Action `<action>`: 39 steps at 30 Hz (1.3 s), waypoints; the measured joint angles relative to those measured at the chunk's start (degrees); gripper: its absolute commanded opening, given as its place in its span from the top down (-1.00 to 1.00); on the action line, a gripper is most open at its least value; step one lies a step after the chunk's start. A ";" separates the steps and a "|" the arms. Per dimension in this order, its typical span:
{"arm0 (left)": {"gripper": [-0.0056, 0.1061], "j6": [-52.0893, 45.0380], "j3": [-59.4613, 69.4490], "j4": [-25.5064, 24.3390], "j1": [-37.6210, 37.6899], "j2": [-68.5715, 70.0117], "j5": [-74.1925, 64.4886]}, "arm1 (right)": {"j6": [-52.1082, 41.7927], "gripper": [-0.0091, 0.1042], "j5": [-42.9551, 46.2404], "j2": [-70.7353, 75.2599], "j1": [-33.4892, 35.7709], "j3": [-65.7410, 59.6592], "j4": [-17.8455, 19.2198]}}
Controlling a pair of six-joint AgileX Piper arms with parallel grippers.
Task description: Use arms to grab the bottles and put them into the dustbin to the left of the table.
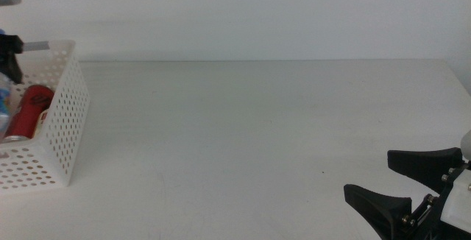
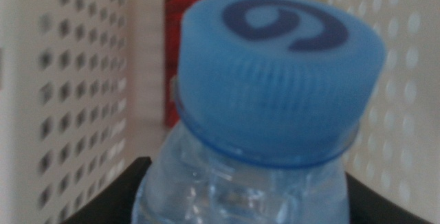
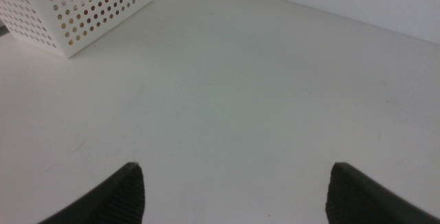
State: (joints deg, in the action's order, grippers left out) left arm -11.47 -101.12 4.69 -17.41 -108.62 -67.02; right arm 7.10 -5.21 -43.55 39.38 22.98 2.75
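Next, my left gripper releases the small water bottle against the red soda can inside the white dustbin (image 1: 23, 114).
The small water bottle (image 2: 275, 66) with its blue cap fills the left wrist view, and my left gripper (image 2: 240, 200) is shut on it, one dark jaw on each side of its neck. It hangs inside the white perforated basket (image 1: 62, 122) at the table's left end. A red soda can (image 1: 29, 111) lies in the basket behind the bottle. In the middle view only a dark bit of the left gripper (image 1: 9, 57) shows at the picture's left edge. My right gripper (image 1: 368, 174) waits open, high over the table's near right corner, holding nothing.
The white table (image 1: 257, 137) stretches bare between the basket and the right gripper. The right wrist view shows the basket (image 3: 82, 7) far off across the table, with the right gripper (image 3: 236, 176) spread wide.
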 measured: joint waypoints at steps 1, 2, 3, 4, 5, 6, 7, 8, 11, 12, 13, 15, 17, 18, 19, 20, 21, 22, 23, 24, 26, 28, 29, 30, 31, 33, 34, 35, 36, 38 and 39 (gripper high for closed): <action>0.99 0.00 0.00 0.76 0.00 -0.85 0.77 | 0.00 -0.41 0.00 0.00 0.00 0.00 0.00; 0.99 0.00 0.00 1.68 0.00 -1.63 1.79 | 0.00 -0.41 0.00 0.00 0.00 0.00 0.00; 0.99 0.00 0.00 2.32 0.00 -2.37 2.77 | 0.00 -0.41 0.00 0.00 0.00 0.00 0.00; 0.99 0.00 0.00 2.65 0.00 -2.90 3.54 | 0.00 -0.41 0.00 0.00 0.00 0.00 0.00; 0.99 0.00 0.00 2.85 0.00 -3.57 4.09 | 0.00 -0.41 0.00 0.00 0.00 0.00 0.00; 0.99 0.00 0.00 2.94 0.00 -4.11 4.40 | 0.00 -0.41 0.00 0.00 0.00 0.00 0.00; 0.99 0.00 0.00 2.99 0.00 -4.56 4.56 | 0.00 -0.41 0.00 0.00 0.00 0.00 0.00; 0.99 0.00 0.00 2.99 0.00 -4.98 4.80 | 0.00 -0.41 0.00 0.00 0.00 0.00 0.00; 0.99 0.28 0.00 3.05 0.00 -6.15 5.77 | 0.00 -0.41 0.00 0.00 0.00 0.00 0.00; 0.99 0.48 0.00 3.22 0.00 -6.52 6.08 | 0.00 -0.41 0.00 0.00 0.00 0.00 0.00; 0.98 0.58 0.00 3.42 0.00 -6.78 6.26 | 0.00 -0.41 0.00 0.00 0.00 0.00 0.00; 0.93 0.87 0.00 3.95 0.00 -7.55 6.32 | 0.00 -0.41 0.00 0.00 0.00 0.00 0.00; 0.84 0.82 0.00 4.48 0.00 -8.26 6.26 | 0.00 -0.41 0.00 0.00 0.00 0.00 0.00; 0.76 0.49 0.00 4.48 0.00 -8.65 6.26 | 0.00 -0.41 0.00 0.00 0.00 0.00 0.00; 0.67 0.35 0.00 4.53 0.00 -8.80 6.26 | 0.00 -0.41 0.00 0.00 0.00 0.00 0.00; 0.56 0.22 0.00 4.53 0.00 -8.96 6.19 | 0.00 -0.41 0.00 0.00 0.00 0.00 0.00; 0.32 0.22 -0.07 4.67 0.00 -9.11 6.19 | 0.00 -0.41 0.00 0.00 0.00 0.00 0.00; 0.17 0.15 -0.12 4.73 0.00 -9.19 6.19 | 0.00 -0.41 0.00 0.00 0.00 0.00 0.00; 0.01 0.02 -0.14 4.78 0.00 -9.25 6.19 | 0.00 -0.41 0.00 0.00 0.00 0.00 0.00; -0.13 -0.27 -0.14 4.78 0.00 -9.30 6.19 | 0.00 -0.41 0.00 0.00 0.00 0.00 0.00; -0.49 -1.55 -0.14 5.04 0.00 -9.30 6.11 | 0.00 -0.41 0.00 0.00 0.00 0.00 0.00; -0.72 -2.47 -0.14 5.71 0.00 -9.30 6.13 | 0.00 -0.41 0.00 0.00 0.00 0.00 0.00; -0.72 -3.13 -0.31 6.94 0.00 -9.30 5.92 | 0.00 -0.41 0.00 0.00 0.00 0.00 0.00; -0.72 -3.49 -0.36 6.66 0.00 -9.24 6.00 | 0.00 -0.41 0.00 0.00 0.00 0.00 0.00; -0.72 -3.58 -0.52 7.81 0.00 -9.03 6.00 | 0.00 -0.41 0.00 0.00 0.00 0.00 0.00; -0.72 -3.82 -0.73 8.32 0.00 -8.42 5.22 | 0.00 -0.41 0.00 0.00 0.00 0.00 0.00; -0.72 -3.88 -1.03 8.56 0.00 -7.96 4.66 | 0.00 -0.41 0.00 0.00 0.00 0.00 0.00; -0.72 -3.88 -1.38 9.12 0.00 -7.26 4.23 | 0.00 -0.41 0.00 0.00 0.00 0.00 0.00; -0.72 -3.88 -1.70 9.47 0.00 -6.69 3.71 | 0.00 -0.41 0.00 0.00 0.00 0.00 0.00; -0.72 -3.50 -2.12 10.35 0.05 -4.70 2.99 | 0.00 -0.41 0.00 0.00 0.00 0.00 0.00; -0.72 -3.12 -2.20 10.74 0.05 -3.55 2.94 | 0.00 -0.41 0.00 0.00 0.00 0.00 0.00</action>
State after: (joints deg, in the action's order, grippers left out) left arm -14.59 -103.31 15.43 -17.37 -112.16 -64.08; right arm 7.10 -5.21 -43.55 39.38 22.98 2.75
